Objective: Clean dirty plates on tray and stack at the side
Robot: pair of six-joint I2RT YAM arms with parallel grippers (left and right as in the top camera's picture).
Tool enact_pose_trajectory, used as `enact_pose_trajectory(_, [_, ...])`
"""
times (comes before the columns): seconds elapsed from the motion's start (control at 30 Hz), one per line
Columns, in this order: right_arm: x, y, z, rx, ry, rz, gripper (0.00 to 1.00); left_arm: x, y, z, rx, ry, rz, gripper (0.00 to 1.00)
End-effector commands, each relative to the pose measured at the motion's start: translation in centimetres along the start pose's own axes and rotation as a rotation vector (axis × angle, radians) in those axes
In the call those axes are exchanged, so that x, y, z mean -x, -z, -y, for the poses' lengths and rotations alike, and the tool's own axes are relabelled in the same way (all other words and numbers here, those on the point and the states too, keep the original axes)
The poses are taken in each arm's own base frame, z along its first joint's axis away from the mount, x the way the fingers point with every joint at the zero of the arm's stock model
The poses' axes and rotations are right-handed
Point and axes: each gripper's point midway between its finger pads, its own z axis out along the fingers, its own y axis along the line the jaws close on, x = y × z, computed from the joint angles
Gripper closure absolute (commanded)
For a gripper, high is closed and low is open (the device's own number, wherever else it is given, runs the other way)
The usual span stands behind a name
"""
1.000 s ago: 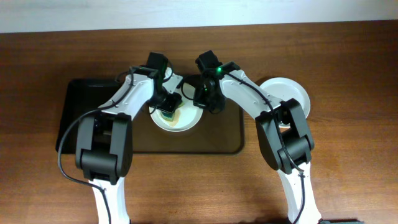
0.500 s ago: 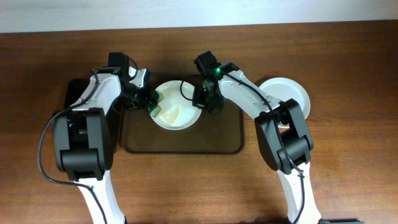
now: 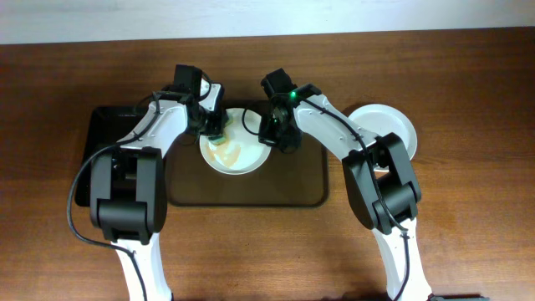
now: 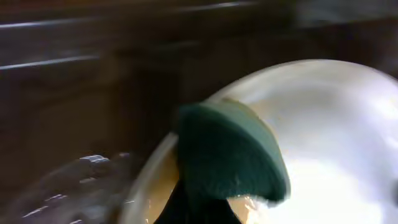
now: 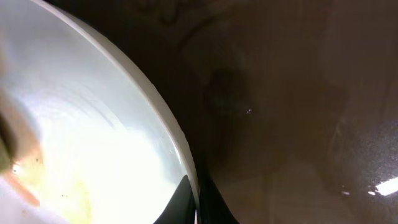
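I should set the streaked white plate onto the clean white plate (image 3: 380, 137) beside the dark-brown tray, right gripper.
A white plate (image 3: 238, 150) with orange-brown streaks sits on the dark-brown tray (image 3: 284, 188). My left gripper (image 3: 214, 127) is shut on a green sponge (image 4: 227, 152) at the plate's upper-left rim (image 4: 155, 180). My right gripper (image 3: 269, 134) is shut on the plate's right rim (image 5: 180, 149), with one finger on each side of it. A clean white plate (image 3: 386, 125) lies on the table to the right of the tray. I cannot tell whether it is one plate or a stack.
A smaller black tray (image 3: 109, 142) lies left of the brown tray, partly under my left arm. The wooden table (image 3: 468, 209) extends around both trays. The table's far edge (image 3: 267, 32) runs just behind the arms.
My left gripper swung with the sponge from the plate's middle out past its left edge, then back to its upper-left rim. My right gripper kept its hold on the rim.
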Motion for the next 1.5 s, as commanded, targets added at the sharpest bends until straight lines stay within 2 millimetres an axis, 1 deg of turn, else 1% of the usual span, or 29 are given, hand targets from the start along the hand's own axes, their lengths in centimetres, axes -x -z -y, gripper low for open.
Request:
enact_pose_trajectory(0.0, [-0.6, -2.5, 2.0, -0.081, -0.018, -0.023, 0.96, -2.0, 0.2, -4.9, 0.265, 0.082, -0.069, 0.99])
enact_pose_trajectory(0.07, [-0.6, -2.5, 2.0, -0.081, -0.018, -0.023, 0.96, -3.6, 0.0, -3.1, 0.16, 0.092, -0.136, 1.0])
enact_pose_trajectory(0.13, [-0.6, -2.5, 2.0, -0.081, -0.018, -0.023, 0.96, -5.7, 0.2, 0.9, -0.073, 0.048, -0.23, 0.99])
enact_pose_trajectory(0.17, [-0.6, -2.5, 2.0, -0.081, -0.018, -0.023, 0.96, -6.1, 0.4, 1.9, -0.128, 0.036, -0.247, 0.99])
enact_pose_trajectory(0.2, [-0.6, -2.5, 2.0, -0.08, -0.018, -0.023, 0.96, -6.6, 1.0, 4.1, -0.267, 0.012, -0.263, 0.99])
enact_pose_trajectory(0.27, [-0.6, -2.5, 2.0, -0.08, -0.018, -0.023, 0.96, -6.3, 1.8, 6.5, -0.42, -0.01, -0.241, 0.99])
enact_pose_trajectory(0.3, [-0.6, -2.5, 2.0, -0.08, -0.018, -0.023, 0.96, -5.8, 1.9, 6.9, -0.443, -0.014, -0.221, 0.99])
enact_pose_trajectory(0.37, [-0.6, -2.5, 2.0, -0.08, -0.018, -0.024, 0.96, -3.8, 1.2, 6.2, -0.4, -0.043, -0.136, 1.0])
enact_pose_trajectory(0.4, [-0.6, -2.5, 2.0, -0.081, -0.018, -0.024, 0.96, -2.7, 0.7, 5.3, -0.345, -0.028, -0.098, 0.99])
enact_pose_trajectory(0.43, [-0.6, -2.5, 2.0, -0.081, -0.018, -0.024, 0.96, -1.4, 0.1, 3.8, -0.254, -0.001, -0.051, 0.99])
enact_pose_trajectory(0.5, [-0.6, -2.5, 2.0, -0.081, -0.018, -0.023, 0.96, 0.4, -0.4, 0.7, -0.068, 0.045, 0.019, 0.99])
enact_pose_trajectory(0.57, [-0.6, -2.5, 2.0, -0.081, -0.018, -0.023, 0.96, 1.0, -0.3, -2.4, 0.108, 0.076, 0.048, 1.0])
enact_pose_trajectory(0.6, [-0.6, -2.5, 2.0, -0.082, -0.018, -0.023, 0.96, 0.8, -0.2, -3.4, 0.167, 0.078, 0.043, 1.0])
enact_pose_trajectory(0.63, [-0.6, -2.5, 2.0, -0.082, -0.018, -0.024, 0.96, 0.0, -0.1, -4.1, 0.213, 0.082, 0.011, 1.0])
enact_pose_trajectory(0.67, [-0.6, -2.5, 2.0, -0.082, -0.018, -0.024, 0.96, -1.0, -0.1, -4.1, 0.215, 0.087, -0.03, 1.0])
enact_pose_trajectory(0.7, [-0.6, -2.5, 2.0, -0.081, -0.018, -0.024, 0.96, -2.7, -0.1, -3.6, 0.186, 0.095, -0.098, 0.99])
enact_pose_trajectory(0.73, [-0.6, -2.5, 2.0, -0.081, -0.018, -0.024, 0.96, -5.0, 0.0, -1.1, 0.05, 0.111, -0.199, 0.99])
enact_pose_trajectory(0.77, [-0.7, -2.5, 2.0, -0.079, -0.019, -0.027, 0.96, -5.8, 0.3, 0.9, -0.068, 0.106, -0.237, 0.99])
enact_pose_trajectory(0.8, [-0.8, -2.5, 1.8, -0.066, -0.004, -0.037, 0.96, -6.5, 1.0, 3.9, -0.248, 0.092, -0.269, 0.99])
enact_pose_trajectory(0.83, [-1.0, -2.5, 1.4, -0.042, 0.025, -0.051, 0.96, -6.7, 2.0, 6.2, -0.406, 0.086, -0.276, 0.99])
enact_pose_trajectory(0.87, [-1.4, -2.4, 0.9, -0.005, 0.055, -0.079, 0.96, -6.4, 3.3, 7.5, -0.543, 0.107, -0.268, 0.99])
enact_pose_trajectory(0.93, [-1.8, -2.3, 0.4, 0.042, 0.083, -0.112, 0.96, -5.7, 4.4, 7.3, -0.612, 0.152, -0.245, 0.99])
enact_pose_trajectory(1.0, [-2.0, -1.7, 0.7, 0.053, 0.094, -0.135, 0.96, -4.2, 5.4, 6.0, -0.647, 0.187, -0.194, 1.0])
enact_pose_trajectory(1.13, [-1.1, 2.1, 1.1, 0.05, 0.146, -0.088, 0.96, -0.9, 7.5, 1.6, -0.614, 0.227, -0.074, 0.99])
enact_pose_trajectory(1.17, [-0.6, 3.6, 1.5, 0.024, 0.147, -0.051, 0.96, 0.1, 8.2, 0.4, -0.6, 0.232, -0.037, 1.0])
enact_pose_trajectory(1.23, [0.2, 7.6, 2.2, -0.059, 0.17, 0.052, 0.96, 1.0, 8.8, -1.0, -0.566, 0.232, -0.003, 1.0])
enact_pose_trajectory(1.33, [0.8, 12.0, 3.4, -0.173, 0.183, 0.173, 0.96, 0.2, 8.0, -2.1, -0.462, 0.228, -0.044, 1.0])
enact_pose_trajectory(1.37, [0.9, 14.0, 3.7, -0.222, 0.192, 0.231, 0.96, -0.3, 7.7, -2.5, -0.422, 0.228, -0.065, 0.99])
enact_pose_trajectory(1.47, [1.0, 17.5, 4.3, -0.365, 0.219, 0.365, 0.96, -0.9, 7.2, -2.7, -0.369, 0.217, -0.096, 1.0])
